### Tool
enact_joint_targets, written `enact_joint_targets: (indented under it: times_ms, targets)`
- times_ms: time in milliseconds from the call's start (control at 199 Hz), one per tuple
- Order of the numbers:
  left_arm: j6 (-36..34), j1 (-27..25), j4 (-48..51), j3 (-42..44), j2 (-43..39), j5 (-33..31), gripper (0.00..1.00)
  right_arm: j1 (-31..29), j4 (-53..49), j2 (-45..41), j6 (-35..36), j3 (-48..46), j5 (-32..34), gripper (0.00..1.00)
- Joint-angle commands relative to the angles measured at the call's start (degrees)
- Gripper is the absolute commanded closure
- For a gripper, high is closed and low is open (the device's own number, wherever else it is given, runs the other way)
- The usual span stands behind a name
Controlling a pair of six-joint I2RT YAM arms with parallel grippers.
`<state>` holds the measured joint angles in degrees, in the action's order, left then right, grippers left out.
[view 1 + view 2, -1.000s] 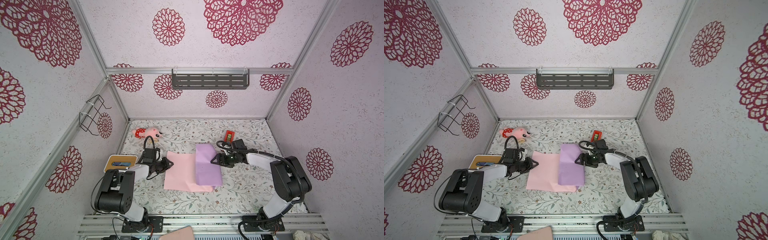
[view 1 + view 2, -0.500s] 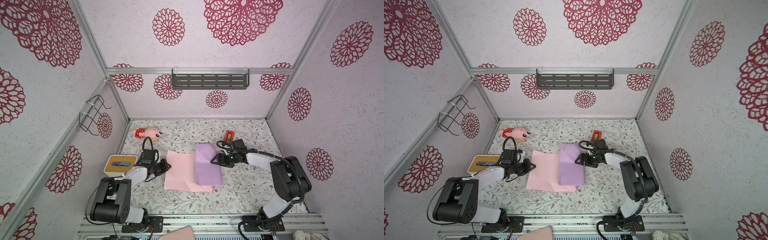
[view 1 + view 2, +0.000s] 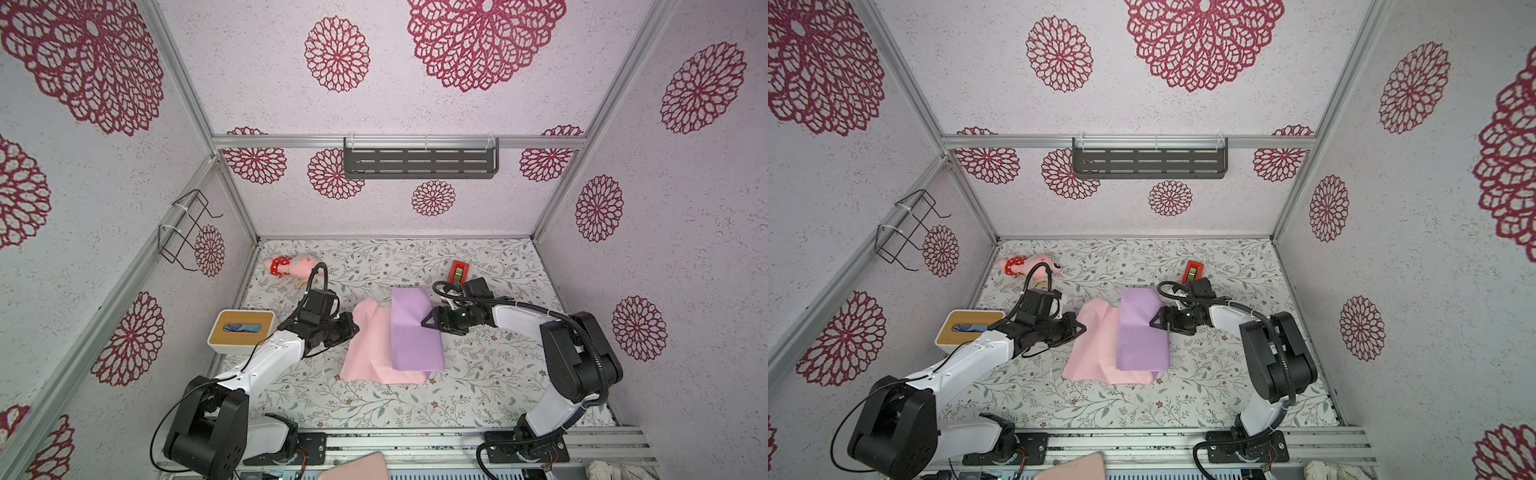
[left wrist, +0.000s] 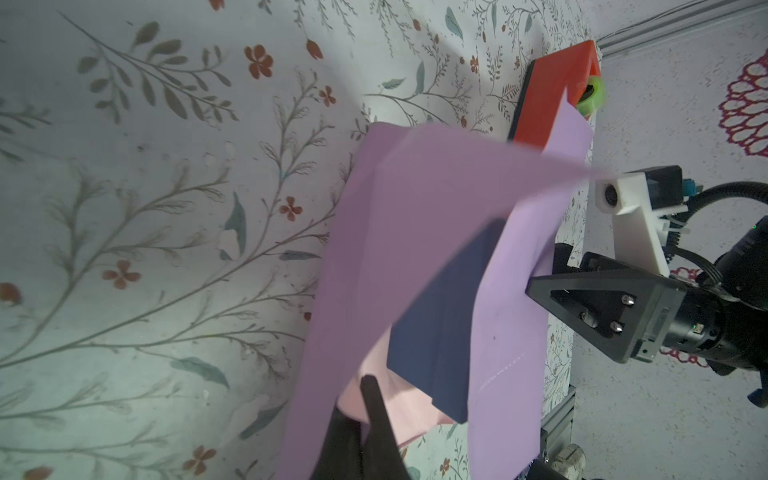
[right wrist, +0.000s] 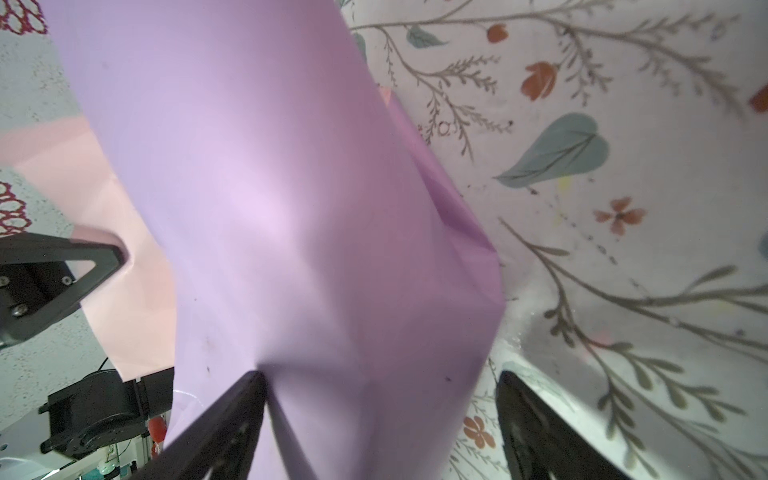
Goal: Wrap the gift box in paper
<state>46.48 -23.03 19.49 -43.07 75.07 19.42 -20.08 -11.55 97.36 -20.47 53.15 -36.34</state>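
The paper's edge, now held raised in that gripper, will be let go by my left gripper over the floral mat (image 3: 331,344) (image 4: 176,392) to the left of the gift box.
The paper (image 3: 368,353) lies mid-table with its pink face up. Its right part is folded over as a lilac flap (image 3: 415,332) that covers the gift box in both top views. The navy gift box (image 4: 440,316) shows under the lifted sheet in the left wrist view. My left gripper (image 3: 355,326) (image 4: 357,407) is shut on the paper's left edge and holds that far corner raised. My right gripper (image 3: 430,322) (image 5: 380,382) stands open at the flap's right side. One of its fingers (image 5: 245,395) rests against the lilac paper, and the other hangs over the mat.
A red tape dispenser (image 3: 458,272) sits just behind the right gripper. A white tissue box with a wooden top (image 3: 241,330) stands by the left arm, and a pink plush toy (image 3: 291,266) lies at the back left. A dark shelf (image 3: 419,162) hangs on the back wall.
My left gripper has closed on the paper's left edge, and the far-left corner has risen off the mat. The right arm has not moved.
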Motion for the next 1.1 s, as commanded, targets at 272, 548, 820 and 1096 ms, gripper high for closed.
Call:
enact_joint_targets:
  times_ms: [272,548,820,1096]
  targets:
    - [8.12,-9.65,7.25,-10.15,3.99,-9.14,1.00,-1.45,-5.57,3.65,2.36,-0.17,7.51,0.13]
    - [0.46,-3.69,15.03,-7.97,2.56,-14.50,0.96,-1.54,-5.68,3.80,2.54,-0.21,7.51,0.13]
    - [-2.96,9.38,8.31,-1.88,3.78,-5.98,0.93,-1.58,-5.74,3.80,2.63,-0.37,7.76,0.13]
    - [-1.08,10.41,1.70,0.80,6.41,0.68,0.97,-1.63,-5.84,3.79,2.71,-0.25,7.70,0.13]
